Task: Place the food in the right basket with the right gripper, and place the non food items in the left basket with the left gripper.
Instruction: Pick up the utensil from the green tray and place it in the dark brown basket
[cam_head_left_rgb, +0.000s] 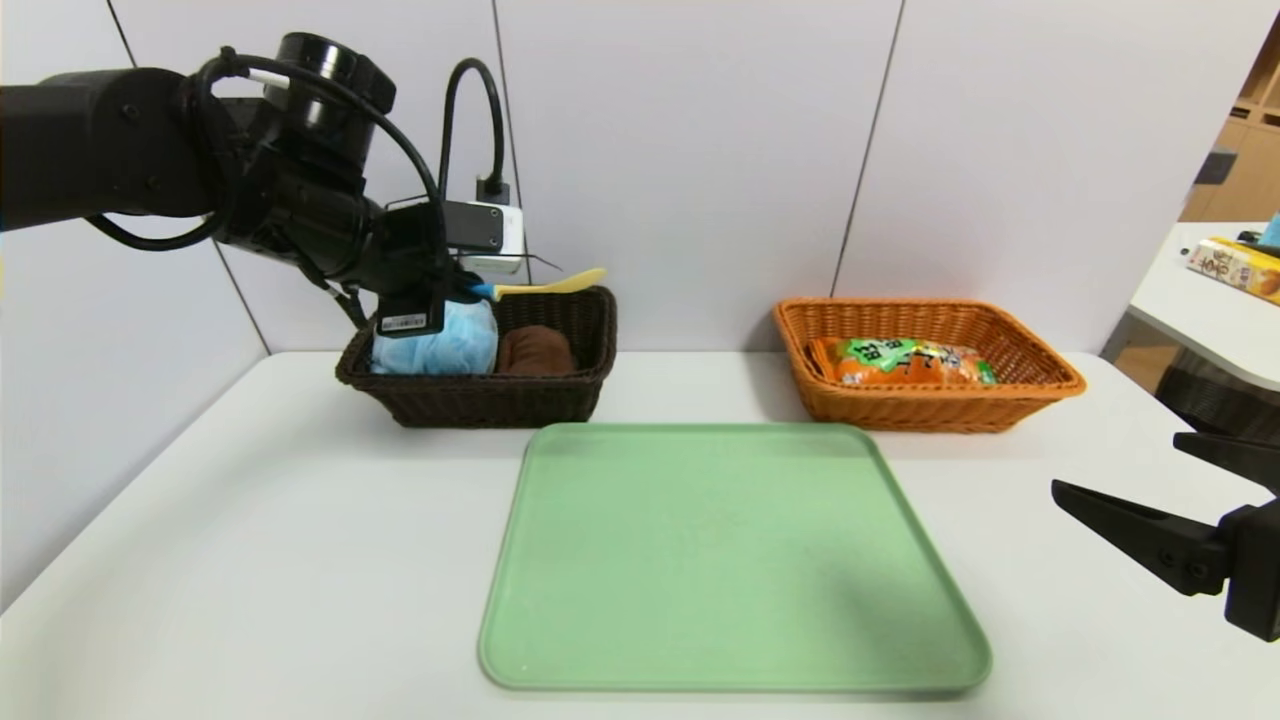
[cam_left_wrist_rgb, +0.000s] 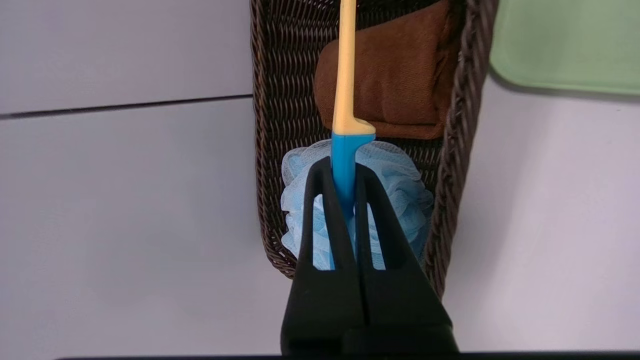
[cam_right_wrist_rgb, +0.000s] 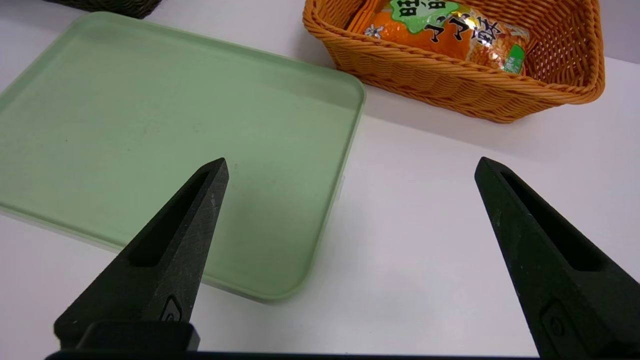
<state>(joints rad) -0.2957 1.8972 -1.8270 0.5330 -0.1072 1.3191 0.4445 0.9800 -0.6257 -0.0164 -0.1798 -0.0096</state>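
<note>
Next, my left gripper lets go of the spoon across the light blue pouf and the brown towel (cam_head_left_rgb: 518, 344) (cam_left_wrist_rgb: 387, 113) in the dark basket.
My left gripper (cam_left_wrist_rgb: 343, 165) is shut on the blue handle of the spoon (cam_left_wrist_rgb: 345, 90) and holds it level above the dark brown left basket (cam_head_left_rgb: 480, 400). The spoon's pale yellow end (cam_head_left_rgb: 560, 283) reaches out over the basket. Under it lie the light blue pouf (cam_left_wrist_rgb: 405, 185) and the rolled brown towel (cam_left_wrist_rgb: 400, 75), both inside that basket. The orange snack bag (cam_head_left_rgb: 900, 362) lies in the orange-tan right basket (cam_head_left_rgb: 930, 405). Low at the table's right edge, my right gripper (cam_right_wrist_rgb: 351, 161) stands open and holds nothing.
A green tray (cam_head_left_rgb: 720, 560) lies bare in the middle of the white table, in front of both baskets. A white wall runs close behind the baskets. A side table carrying a carton (cam_head_left_rgb: 1235, 268) stands far right.
</note>
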